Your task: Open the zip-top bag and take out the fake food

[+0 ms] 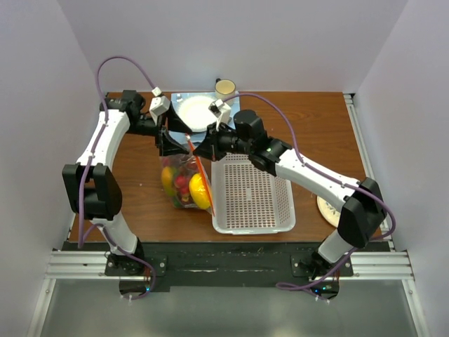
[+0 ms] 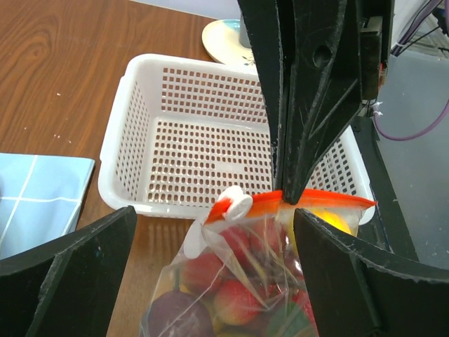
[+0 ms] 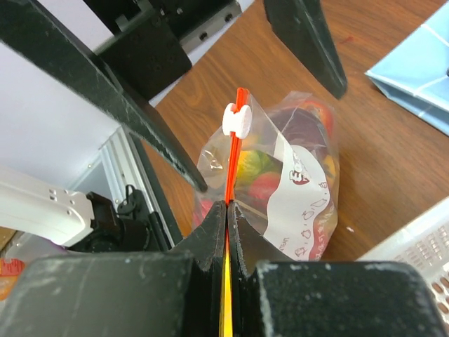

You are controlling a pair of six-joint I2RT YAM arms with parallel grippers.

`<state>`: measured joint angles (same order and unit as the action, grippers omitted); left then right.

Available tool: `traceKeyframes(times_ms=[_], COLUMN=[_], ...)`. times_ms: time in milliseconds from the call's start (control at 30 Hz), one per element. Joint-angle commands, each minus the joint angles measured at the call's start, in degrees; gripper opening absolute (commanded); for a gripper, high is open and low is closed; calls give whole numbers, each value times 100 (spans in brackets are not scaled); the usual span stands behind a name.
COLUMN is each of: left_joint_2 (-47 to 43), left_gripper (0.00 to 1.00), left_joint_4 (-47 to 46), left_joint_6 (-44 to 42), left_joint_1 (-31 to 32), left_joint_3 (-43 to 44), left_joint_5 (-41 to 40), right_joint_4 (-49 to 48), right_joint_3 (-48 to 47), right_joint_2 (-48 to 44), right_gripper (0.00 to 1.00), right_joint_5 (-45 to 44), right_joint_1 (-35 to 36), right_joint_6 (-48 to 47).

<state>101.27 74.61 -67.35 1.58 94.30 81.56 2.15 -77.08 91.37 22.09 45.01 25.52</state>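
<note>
Next, I open my right gripper, which pinches the bag's zip in the white slider's path, and take the slider (image 3: 237, 121) while my left gripper holds the bag.
The zip-top bag (image 1: 184, 184) stands on the table left of the white basket, full of fake food (image 1: 199, 191) in yellow, red, maroon and green. My right gripper (image 1: 198, 149) is shut on the bag's orange-red zip strip (image 3: 233, 151), holding the top edge up; the white slider (image 3: 236, 119) sits just beyond its fingertips (image 3: 210, 225). My left gripper (image 1: 172, 146) is wide open, its fingers (image 2: 84, 260) on either side of the bag's top (image 2: 231, 281) and touching nothing. The slider (image 2: 235, 206) lies between them, with the fake food (image 2: 238, 298) below.
The white basket (image 1: 252, 223) stands right of the bag, also seen in the left wrist view (image 2: 126, 175). A white plate (image 1: 193, 112) on a blue cloth (image 2: 35, 196) and a cup (image 1: 225, 88) are at the back. A saucer (image 1: 326, 207) lies at the right.
</note>
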Motion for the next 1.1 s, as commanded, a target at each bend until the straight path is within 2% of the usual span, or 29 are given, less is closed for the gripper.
traceKeyframes(times_ms=[0,133,233,267,333,367,533,567,733,800,900,933,967,1033,1067], left_joint_2=[-3,68,77,77,-37,-90,-345,-371,-407,-468,-643,-688,-731,-855,-898], left_gripper=[100,97,77,63,48,35,15,9,0,0,0,0,0,0,0], left_joint_4=[80,80,80,89,89,89,80,80,89,80,89,80,80,80,80], left_joint_6=[-304,-393,-349,-305,-270,-261,-173,-173,72,265,328,345,363,416,407], left_joint_1=[26,26,26,26,-17,-53,-412,-448,-501,-554,-642,-642,-642,-642,-651], left_joint_3=[63,-87,-140,-131,-149,-158,-123,-96,114,298,378,378,361,308,273], left_joint_5=[238,176,150,28,-148,-323,-571,-597,-624,-764,-975,-1071,-1255,-1431,-1589], right_joint_4=[-338,-364,-278,-251,-233,-111,-136,-162,-189,-119,-31,-66,-75,-101,-145], right_joint_3=[-448,-466,-457,-440,-352,-326,-150,-132,-158,-263,-649,-842,-922,-1072,-1064], right_joint_2=[56,-5,-58,-93,-163,-242,-322,-304,-129,81,380,564,635,741,733], right_gripper=[0,0,0,0,0,0,0,0,0,0,0,6,39,70,98], right_joint_5=[208,165,16,-46,-186,-318,-442,-433,-722,-977,-821,-620,-496,-241,-188], right_joint_1=[95,104,113,113,113,104,104,113,113,104,104,95,95,104,104], right_joint_6=[59,76,24,-20,-152,-196,-302,-293,-214,-336,-355,-337,-328,-337,-459])
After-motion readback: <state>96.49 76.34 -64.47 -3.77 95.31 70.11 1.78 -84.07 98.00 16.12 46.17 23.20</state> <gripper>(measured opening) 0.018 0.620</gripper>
